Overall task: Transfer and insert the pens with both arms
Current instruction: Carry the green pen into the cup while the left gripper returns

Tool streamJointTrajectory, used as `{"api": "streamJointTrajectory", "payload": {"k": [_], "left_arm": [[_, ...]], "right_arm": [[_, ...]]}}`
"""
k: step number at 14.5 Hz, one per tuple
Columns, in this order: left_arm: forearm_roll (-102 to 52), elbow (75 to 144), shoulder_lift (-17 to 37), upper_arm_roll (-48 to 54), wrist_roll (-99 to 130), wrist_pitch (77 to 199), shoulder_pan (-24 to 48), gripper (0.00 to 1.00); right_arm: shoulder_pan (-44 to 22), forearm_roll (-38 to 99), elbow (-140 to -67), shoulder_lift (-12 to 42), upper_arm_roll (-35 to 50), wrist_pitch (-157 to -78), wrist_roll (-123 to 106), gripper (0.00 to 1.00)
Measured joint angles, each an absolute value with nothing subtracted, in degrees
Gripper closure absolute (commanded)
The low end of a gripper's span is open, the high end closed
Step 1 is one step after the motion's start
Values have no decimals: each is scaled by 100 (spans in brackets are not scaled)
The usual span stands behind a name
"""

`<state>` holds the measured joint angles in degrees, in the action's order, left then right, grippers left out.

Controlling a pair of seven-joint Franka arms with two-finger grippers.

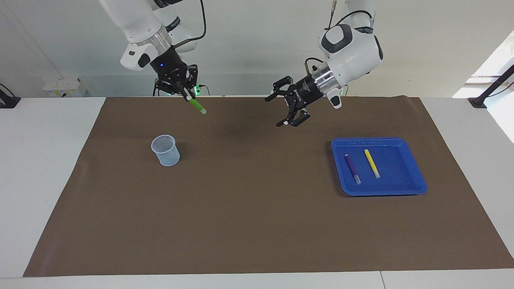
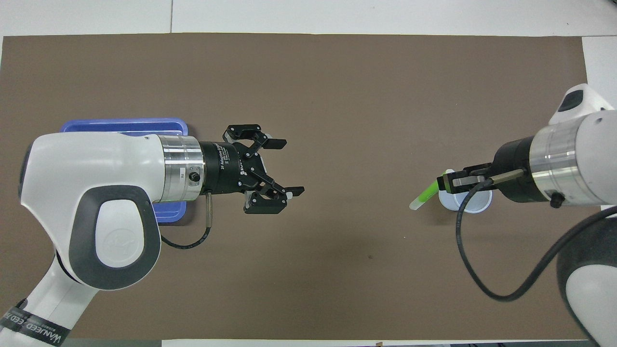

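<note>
My right gripper is going to let go of the green pen inside the pale blue cup (image 2: 464,189) on the brown mat.
My right gripper (image 1: 188,94) (image 2: 446,183) is shut on the green pen (image 1: 197,106) (image 2: 424,195) and holds it in the air over the brown mat, pale tip pointing down and toward the table's middle. My left gripper (image 1: 283,106) (image 2: 285,167) is open and empty, raised over the mat's middle. The purple pen (image 1: 352,169) and the yellow pen (image 1: 372,163) lie side by side in the blue tray (image 1: 405,186) (image 2: 120,126) at the left arm's end; in the overhead view the left arm hides them.
A pale blue mesh cup (image 1: 166,150) (image 2: 475,203) stands upright on the brown mat (image 1: 257,208) toward the right arm's end, partly under the right gripper in the overhead view. White table borders the mat.
</note>
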<state>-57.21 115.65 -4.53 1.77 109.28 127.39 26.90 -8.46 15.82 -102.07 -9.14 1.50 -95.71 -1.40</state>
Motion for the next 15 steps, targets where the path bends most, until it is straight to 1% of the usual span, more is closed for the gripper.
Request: {"api": "streamJointTrajectory", "payload": {"k": [5, 7, 10, 12, 15], "left_arm": [[-5149, 11651, -537, 175, 9889, 12030, 2283, 0], [-4497, 11662, -547, 169, 9659, 11805, 2111, 0], [-3202, 11664, -559, 163, 9086, 11270, 1827, 0], [-2902, 11664, -585, 153, 8235, 10931, 1466, 0], [-2228, 11662, -618, 128, 6812, 10594, 812, 0]], "right_arm": [[-801, 634, -10188, -871, 189, -9568, -901, 100], [-792, 217, -10144, -866, 186, -9567, -1359, 100], [-696, 16, -10143, -847, 145, -9605, -1581, 100], [-473, 2, -10350, -857, 136, -9773, -1605, 100], [-203, 2, -11109, -921, 115, -10499, -1638, 100]]}}
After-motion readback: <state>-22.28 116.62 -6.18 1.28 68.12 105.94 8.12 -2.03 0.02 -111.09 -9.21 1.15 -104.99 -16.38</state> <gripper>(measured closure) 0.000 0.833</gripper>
